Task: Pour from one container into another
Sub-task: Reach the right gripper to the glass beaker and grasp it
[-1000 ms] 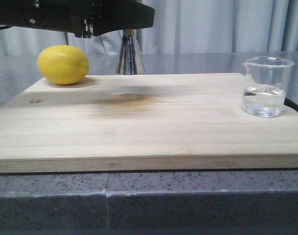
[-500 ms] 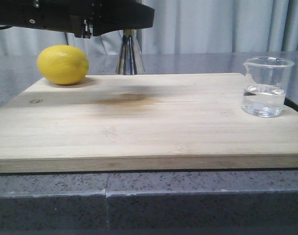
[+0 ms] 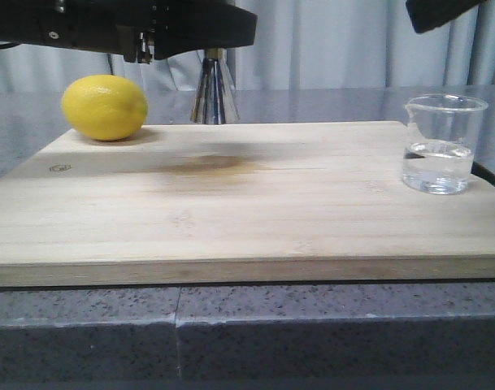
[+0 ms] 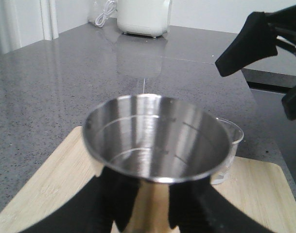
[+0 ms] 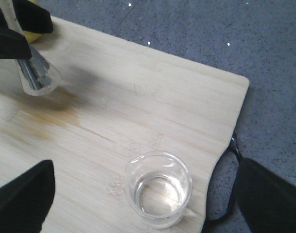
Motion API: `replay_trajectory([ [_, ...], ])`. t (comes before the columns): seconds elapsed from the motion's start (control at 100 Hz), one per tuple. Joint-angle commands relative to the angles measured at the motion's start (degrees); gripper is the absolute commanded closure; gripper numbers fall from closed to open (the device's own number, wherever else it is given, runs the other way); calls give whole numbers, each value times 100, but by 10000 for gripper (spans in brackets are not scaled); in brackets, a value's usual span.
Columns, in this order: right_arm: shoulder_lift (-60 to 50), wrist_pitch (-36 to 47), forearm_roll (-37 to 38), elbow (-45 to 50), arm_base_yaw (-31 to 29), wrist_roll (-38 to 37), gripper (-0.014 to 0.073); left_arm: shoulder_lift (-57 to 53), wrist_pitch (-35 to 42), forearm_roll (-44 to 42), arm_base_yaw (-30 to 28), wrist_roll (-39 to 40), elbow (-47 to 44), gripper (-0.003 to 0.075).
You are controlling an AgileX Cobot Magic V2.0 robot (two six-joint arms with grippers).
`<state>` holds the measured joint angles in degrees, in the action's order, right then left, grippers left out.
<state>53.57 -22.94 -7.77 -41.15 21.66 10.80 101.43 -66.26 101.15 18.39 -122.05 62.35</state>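
My right gripper is to go down to the clear glass beaker next and close around the beaker's middle (image 3: pixel 442 147) (image 5: pixel 158 190), near the top of its clear liquid.
The steel jigger (image 3: pixel 213 91) is at the back of the wooden board (image 3: pixel 247 203), with my left gripper (image 3: pixel 210 41) shut on its waist. In the left wrist view its open cup (image 4: pixel 155 141) fills the middle between the black fingers (image 4: pixel 113 199). The clear glass beaker (image 3: pixel 442 145) stands upright at the board's right edge, holding a little clear liquid. My right gripper (image 5: pixel 144 182) hovers open above the beaker (image 5: pixel 159 189), one finger (image 5: pixel 21 199) on each side and not touching it. Only its tip (image 3: pixel 442 12) shows in the front view.
A yellow lemon (image 3: pixel 105 107) lies on the board's back left corner. A brownish stain (image 3: pixel 206 165) marks the board under the jigger. Grey stone counter (image 3: pixel 312 325) surrounds the board, and a white appliance (image 4: pixel 144 17) stands far off on it.
The right gripper's tip has come into the front view at the top right, above the beaker. The left arm, jigger, lemon and beaker have stayed put.
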Motion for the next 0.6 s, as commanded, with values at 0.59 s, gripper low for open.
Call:
replay_trajectory([
  [0.59,-164,4946,-132,2637,637,18,-65,-306,-571,486,44,48,173,479],
])
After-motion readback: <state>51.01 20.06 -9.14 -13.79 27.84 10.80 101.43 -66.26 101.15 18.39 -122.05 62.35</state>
